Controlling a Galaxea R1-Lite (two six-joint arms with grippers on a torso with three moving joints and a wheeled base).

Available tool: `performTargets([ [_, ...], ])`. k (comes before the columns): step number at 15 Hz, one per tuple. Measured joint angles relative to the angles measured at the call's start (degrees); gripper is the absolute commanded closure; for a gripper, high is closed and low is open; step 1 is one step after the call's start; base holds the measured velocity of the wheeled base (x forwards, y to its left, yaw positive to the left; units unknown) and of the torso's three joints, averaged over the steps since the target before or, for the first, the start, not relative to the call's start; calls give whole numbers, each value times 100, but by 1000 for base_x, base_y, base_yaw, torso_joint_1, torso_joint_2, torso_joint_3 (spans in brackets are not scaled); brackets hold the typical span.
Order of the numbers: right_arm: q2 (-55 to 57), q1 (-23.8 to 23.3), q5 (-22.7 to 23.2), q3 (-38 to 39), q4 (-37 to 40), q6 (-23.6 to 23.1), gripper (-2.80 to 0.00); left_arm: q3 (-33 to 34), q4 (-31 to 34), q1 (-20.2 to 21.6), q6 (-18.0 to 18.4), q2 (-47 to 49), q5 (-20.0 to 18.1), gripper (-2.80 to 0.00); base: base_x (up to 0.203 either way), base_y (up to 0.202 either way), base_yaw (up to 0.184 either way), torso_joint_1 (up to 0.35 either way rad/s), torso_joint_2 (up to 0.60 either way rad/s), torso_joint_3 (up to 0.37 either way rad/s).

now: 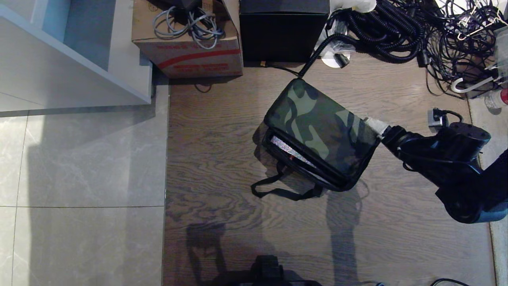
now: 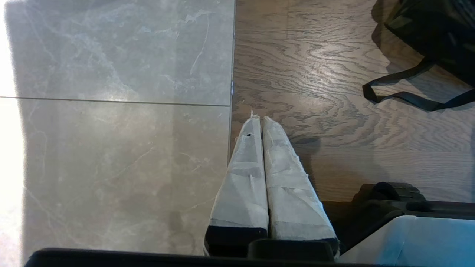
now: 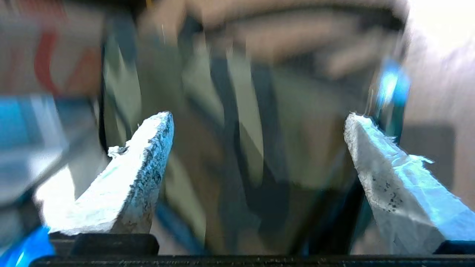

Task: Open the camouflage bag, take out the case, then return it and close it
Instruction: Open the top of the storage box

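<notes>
I should next use my right gripper to take hold of the lid's near corner [image 1: 347,172] on its own side, where the camouflage bag gapes open.
The camouflage bag [image 1: 321,127] lies on the wooden floor with its green camouflage lid lowered but gaping along the near side. Through that gap shows a speckled strip of the case [image 1: 286,149] with a small red part. The bag's black strap [image 1: 278,192] trails toward me. My right gripper [image 1: 375,125] is at the bag's right edge; in the right wrist view it [image 3: 259,118] stands open, the blurred camouflage top [image 3: 259,148] spread ahead between its white fingers. My left gripper [image 2: 259,120] is shut and parked low over the seam between tile and wood, away from the bag [image 2: 438,33].
Behind the bag stand a brown cardboard box [image 1: 186,47] with cables in it and a plain black cube box [image 1: 283,31]. A tangle of black cables [image 1: 397,31] fills the back right. A white cabinet [image 1: 75,55] stands at the back left over grey tiles [image 1: 79,178].
</notes>
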Motion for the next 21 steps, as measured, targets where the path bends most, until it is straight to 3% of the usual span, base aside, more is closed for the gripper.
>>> performTargets([
  [7,-409,574,206,1104,229,-9,-280,0,-2,0,0,0,0,0,0,0,0,0,0,0],
  [16,-243,712,193,1364,379,-210,-280,0,-1,0,-1,0,0,0,0,0,0,0,0,0],
  [21,-16,949,-176,1328,287,-190,-280,0,-1,0,-2,0,-2,0,0,0,0,0,0,0],
])
